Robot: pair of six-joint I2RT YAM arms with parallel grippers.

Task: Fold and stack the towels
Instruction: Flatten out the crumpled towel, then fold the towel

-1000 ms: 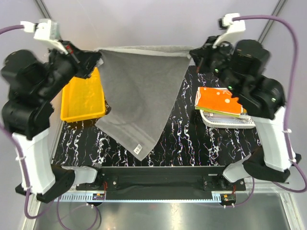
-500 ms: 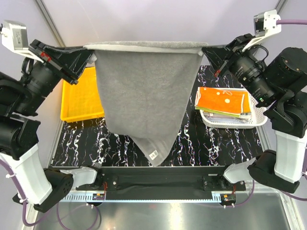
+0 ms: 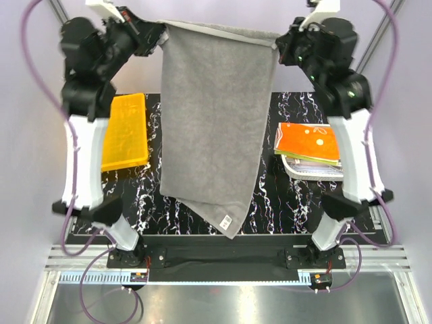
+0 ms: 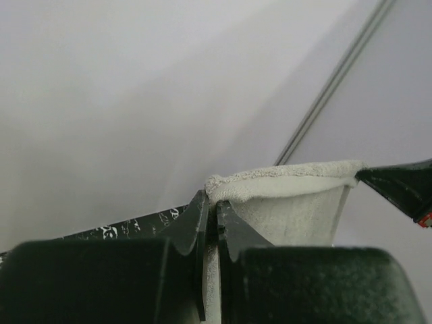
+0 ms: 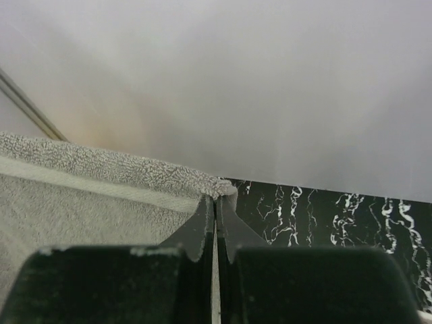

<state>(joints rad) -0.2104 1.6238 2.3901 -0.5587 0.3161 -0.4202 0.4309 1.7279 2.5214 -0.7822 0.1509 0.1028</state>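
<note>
My left gripper needs to let go of the grey towel's corner over its lower half (image 3: 170, 159), next to the front corner of the yellow plastic bin.
A plain grey towel (image 3: 214, 121) hangs full length in the air, stretched between both grippers high above the table. My left gripper (image 3: 159, 31) is shut on its top left corner; the left wrist view shows that corner (image 4: 270, 196) pinched between the jaws (image 4: 210, 202). My right gripper (image 3: 278, 46) is shut on the top right corner; the right wrist view shows the towel's edge (image 5: 101, 169) running left from the jaws (image 5: 216, 201). The towel's lower corner with a small white label (image 3: 225, 221) hangs near the table's front edge. An orange-yellow towel (image 3: 310, 142) lies folded on the stack at the right.
A yellow plastic bin (image 3: 125, 131) stands on the black marbled table (image 3: 283, 196) at the left. A white slotted basket (image 3: 317, 172) at the right holds the folded stack. Both arms are raised tall at the table's sides.
Both arms have moved the grey towel farther back. The grippers have come closer together, and the towel now hangs straighter and longer.
</note>
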